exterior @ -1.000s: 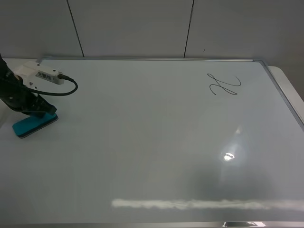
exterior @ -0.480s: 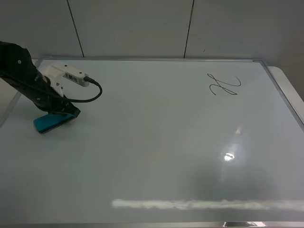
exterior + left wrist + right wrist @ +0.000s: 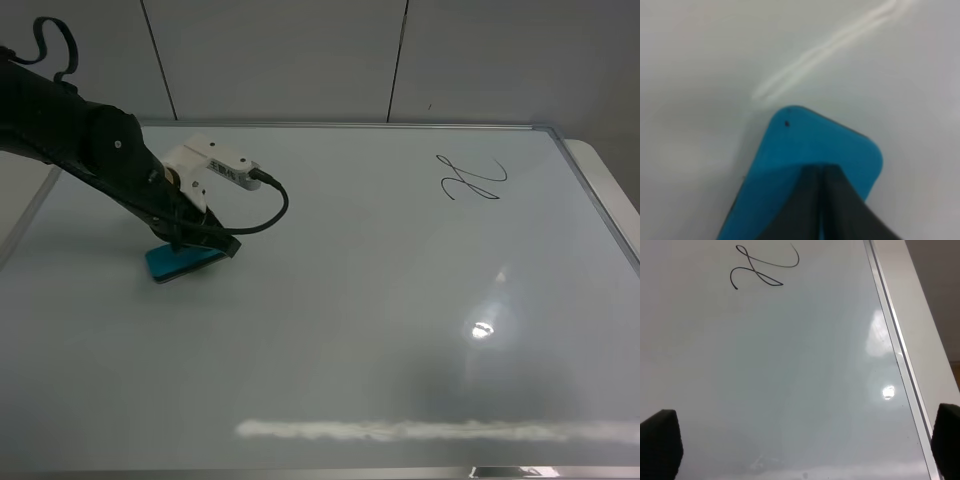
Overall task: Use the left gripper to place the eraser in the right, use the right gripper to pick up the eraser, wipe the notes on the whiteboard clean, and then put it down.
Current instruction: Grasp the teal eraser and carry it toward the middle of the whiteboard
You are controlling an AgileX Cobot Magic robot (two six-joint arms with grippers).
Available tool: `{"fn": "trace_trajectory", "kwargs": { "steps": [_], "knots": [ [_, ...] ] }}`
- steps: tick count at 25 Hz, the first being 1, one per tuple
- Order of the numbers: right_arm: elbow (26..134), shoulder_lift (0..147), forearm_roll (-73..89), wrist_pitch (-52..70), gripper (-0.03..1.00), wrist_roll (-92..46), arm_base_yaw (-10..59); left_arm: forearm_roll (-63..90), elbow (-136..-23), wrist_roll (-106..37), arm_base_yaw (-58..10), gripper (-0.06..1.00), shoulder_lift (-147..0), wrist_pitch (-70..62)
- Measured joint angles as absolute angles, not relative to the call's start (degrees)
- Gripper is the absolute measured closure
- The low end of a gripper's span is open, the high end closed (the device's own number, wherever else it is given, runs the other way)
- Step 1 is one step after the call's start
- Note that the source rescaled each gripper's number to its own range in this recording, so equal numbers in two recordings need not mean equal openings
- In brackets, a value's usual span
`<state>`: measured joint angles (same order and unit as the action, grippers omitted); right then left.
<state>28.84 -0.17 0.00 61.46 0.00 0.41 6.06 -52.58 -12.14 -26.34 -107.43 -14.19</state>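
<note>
Next, my left gripper releases the eraser onto the whiteboard's bare middle (image 3: 394, 287), at a spot that is a little short of the bright glare spot.
The whiteboard (image 3: 330, 330) fills the exterior high view. The notes (image 3: 472, 179) are a black squiggle at its far right, also in the right wrist view (image 3: 765, 267). My left gripper (image 3: 200, 248), black with a white bracket, is shut on the teal-blue eraser (image 3: 175, 264) at the board's left, low over or on the surface. In the left wrist view the black fingers (image 3: 825, 210) pinch the eraser (image 3: 810, 145). My right gripper (image 3: 802, 445) is open and empty over the board's right side, with only its fingertips (image 3: 660, 442) showing. It is out of the exterior high view.
The board's silver frame (image 3: 590, 195) runs along the right edge, with a white table strip (image 3: 925, 315) beyond it. A black cable (image 3: 265, 215) loops from the left wrist bracket. Grey wall panels stand behind the board.
My left gripper has carried the eraser to the right, from the board's left edge towards its middle-left. The notes have not changed.
</note>
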Motion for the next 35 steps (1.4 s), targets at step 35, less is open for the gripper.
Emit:
{"fn": "trace_trajectory", "kwargs": {
  "steps": [35],
  "knots": [
    [28.8, -0.2, 0.0, 61.5, -0.03, 0.0, 0.4, 19.2, -109.6, -34.7, -51.1, 0.94, -138.8, -40.6]
  ]
}}
